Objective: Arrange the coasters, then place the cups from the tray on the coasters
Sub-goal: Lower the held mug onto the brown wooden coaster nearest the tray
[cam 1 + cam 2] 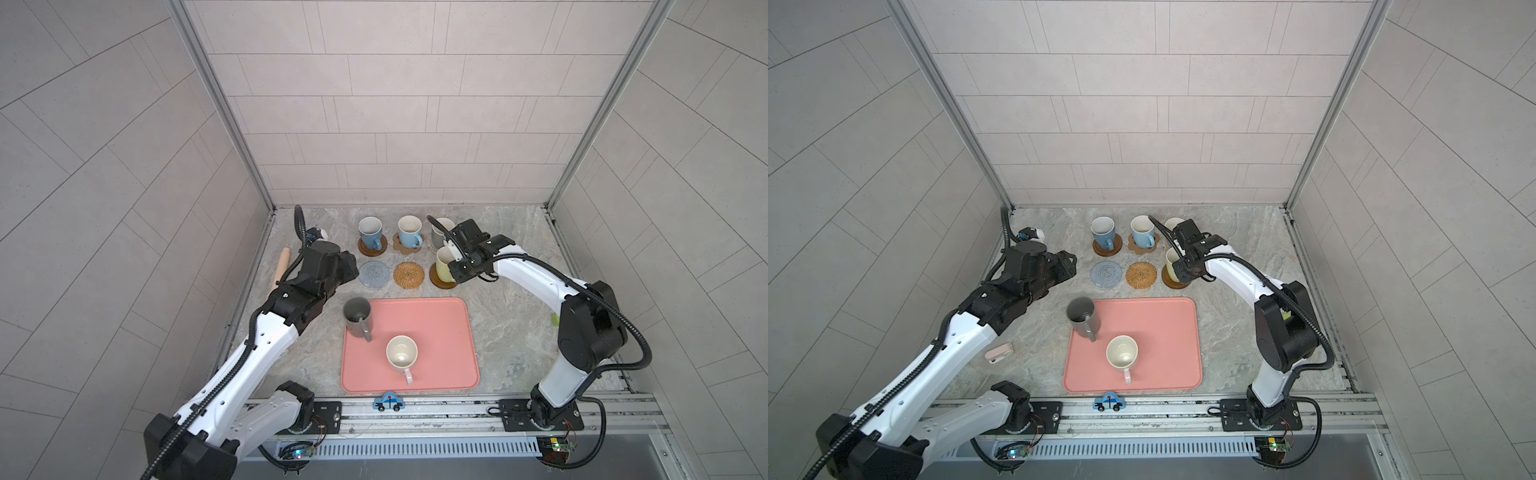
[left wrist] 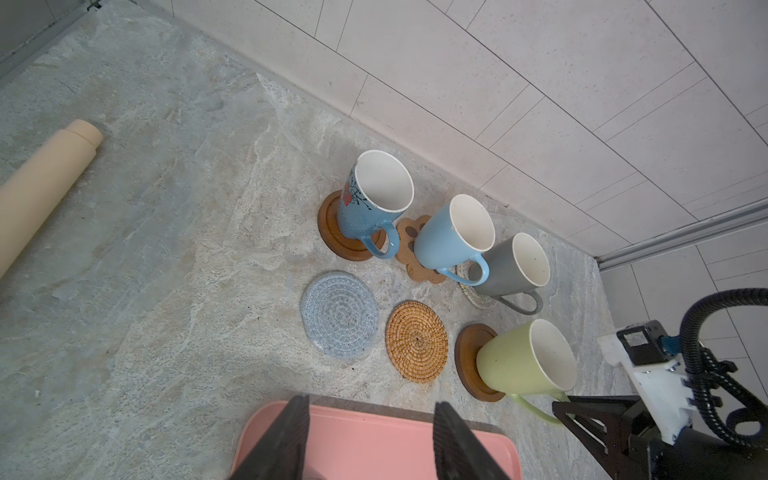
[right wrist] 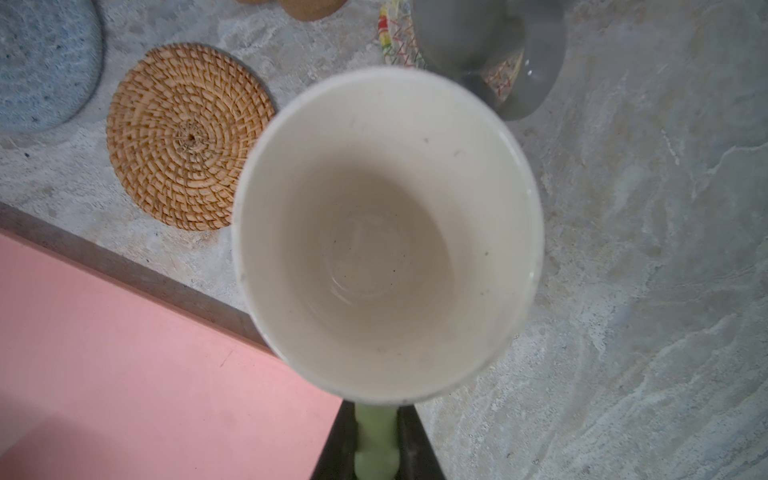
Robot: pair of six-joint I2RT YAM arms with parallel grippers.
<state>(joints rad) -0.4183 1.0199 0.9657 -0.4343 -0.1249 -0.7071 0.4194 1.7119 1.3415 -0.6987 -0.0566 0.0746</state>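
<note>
I am going to use my right gripper to set the yellow-green cup down on the dark brown coaster (image 1: 444, 273), which is beside the rattan coaster.
My right gripper (image 3: 376, 444) is shut on the handle of the yellow-green cup (image 1: 444, 262), which is over a dark brown coaster (image 2: 469, 353). Two blue cups (image 1: 370, 233) (image 1: 409, 232) and a short grey cup (image 2: 513, 266) stand on coasters in the back row. The grey-blue coaster (image 1: 374, 273) and the rattan coaster (image 1: 409, 274) lie bare. On the pink tray (image 1: 440, 332) stand a dark grey cup (image 1: 357, 318) and a cream cup (image 1: 401, 353). My left gripper (image 2: 372, 415) hangs open over the tray's back edge, holding nothing.
A beige roller (image 1: 282, 266) lies along the left wall. A blue toy car (image 1: 388, 402) sits on the front rail. A small pink object (image 1: 998, 353) lies left of the tray. Tiled walls close in the back and both sides.
</note>
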